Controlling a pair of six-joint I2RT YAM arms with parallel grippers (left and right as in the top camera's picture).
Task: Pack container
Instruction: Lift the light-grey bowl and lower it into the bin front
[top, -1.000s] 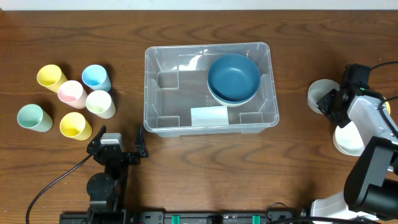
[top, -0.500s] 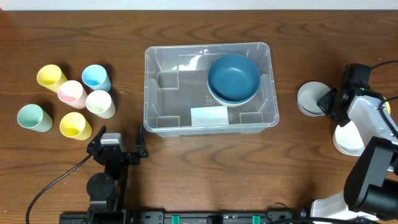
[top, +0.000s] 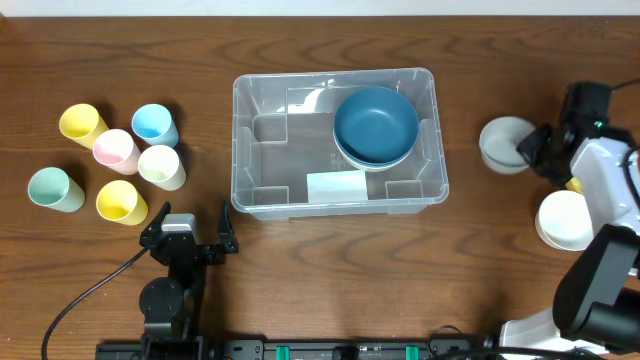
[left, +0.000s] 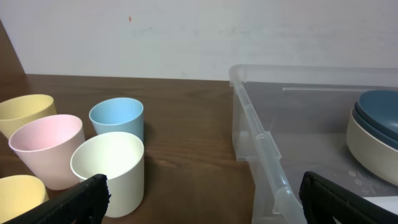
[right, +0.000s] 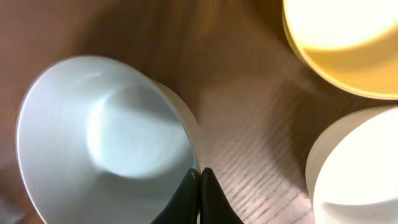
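Note:
The container (top: 326, 180) has the dark blue bowl and the white label in it. Next, my right gripper sets the pale grey bowl, now held tilted beside the container, down beside the dark blue bowl, over the white label.
The container (top: 275, 160) is a clear bin in the middle of the table. Its left wall also shows in the left wrist view (left: 267, 155). Inside, at its back right, a dark blue bowl (top: 375, 122) is nested on a paler bowl. To the container's right, my right gripper (top: 530, 150) is shut on the rim of a pale grey bowl (top: 503, 143). The right wrist view shows that pale grey bowl (right: 106, 137) tilted, its rim pinched at my right gripper (right: 199, 172). My left gripper (top: 190, 232) is open near the table's front left, and my left gripper (left: 205, 202) holds nothing.
Several coloured cups (top: 120, 150) cluster at the far left, with a cream cup (left: 112, 168) closest to the left fingers. A white bowl (top: 565, 220) and a yellow bowl (right: 348, 43) stand beside the right gripper.
The right gripper has closed on the pale grey bowl's rim. Bowl and gripper have shifted slightly toward the back of the table. The left arm has not moved.

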